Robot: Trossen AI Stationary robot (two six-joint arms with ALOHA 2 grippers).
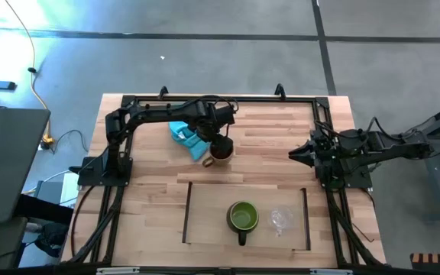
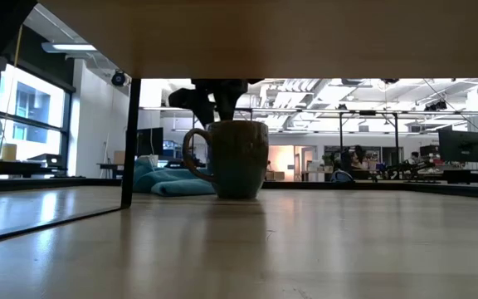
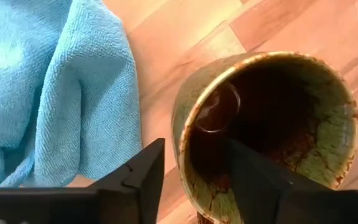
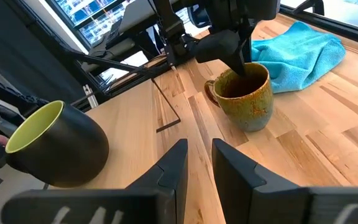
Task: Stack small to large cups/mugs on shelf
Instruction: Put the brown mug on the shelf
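My left gripper will turn its fingers, which straddle the brown mug's rim close to the handle, and take the mug rim's far side (image 3: 229,72), away from the handle.
The brown mug (image 1: 220,150) stands upright on its base on the tabletop, beside the turquoise cloth (image 1: 186,137). My left gripper (image 3: 194,177) is open at the mug's rim, pointing down. One finger (image 3: 253,180) is inside the mug and the other (image 3: 145,174) outside, with a gap showing at the wall. The green mug (image 1: 243,218) and the clear glass cup (image 1: 281,220) stand side by side on the shelf (image 1: 208,218). My right gripper (image 1: 296,155) waits at the table's right, open by a narrow gap and empty.
The shelf's dark rails (image 1: 187,214) (image 1: 306,218) run along its short sides near the table's front edge. In the low view the shelf board (image 2: 305,37) spans overhead with a rail (image 2: 129,141) at the left. Bare tabletop (image 1: 266,164) lies between mug and shelf.
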